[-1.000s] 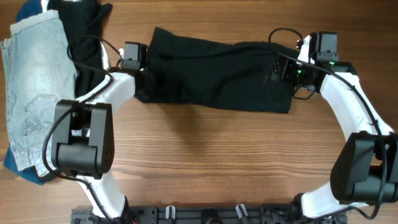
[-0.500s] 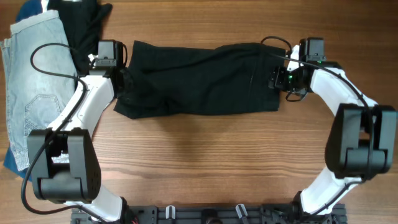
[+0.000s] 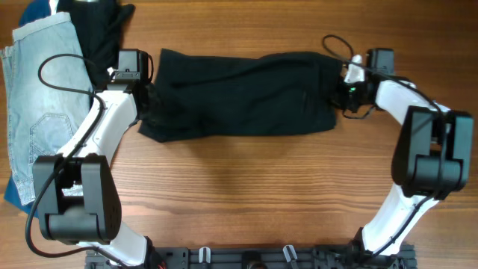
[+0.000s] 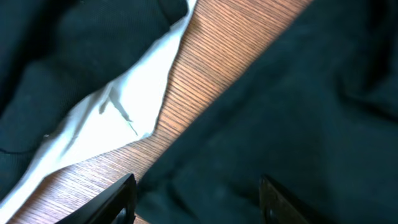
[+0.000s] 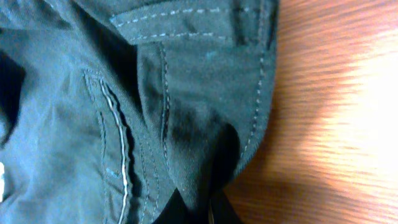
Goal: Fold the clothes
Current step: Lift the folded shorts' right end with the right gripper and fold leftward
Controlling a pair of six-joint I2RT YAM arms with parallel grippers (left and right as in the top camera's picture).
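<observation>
Next, my right gripper lets go of the pinched edge on the middle of the black shorts (image 3: 235,78).
The clothes (image 3: 239,93), plain black shorts, lie stretched sideways across the far half of the table. At their left end my left gripper (image 3: 147,97) hovers just above the cloth; in the left wrist view my left gripper (image 4: 198,196) is open, jaws wide apart over the black cloth (image 4: 298,106). My right gripper (image 3: 340,86) is at the right end. In the right wrist view the stitched edge and pocket seam (image 5: 186,93) fill the picture, and my right gripper (image 5: 199,211) is shut, pinching a fold of that edge.
Light-blue denim shorts (image 3: 41,112) lie at the far left, with another black garment (image 3: 93,33) bunched beside them at the back. A white strip of fabric (image 4: 118,106) lies on the wood just left of the clothes. Bare wood table (image 3: 246,194) fills the near half.
The clothes have slid left across the table with my left arm alone. My left gripper has opened and let go of the left end. My right gripper has shut on the right edge.
</observation>
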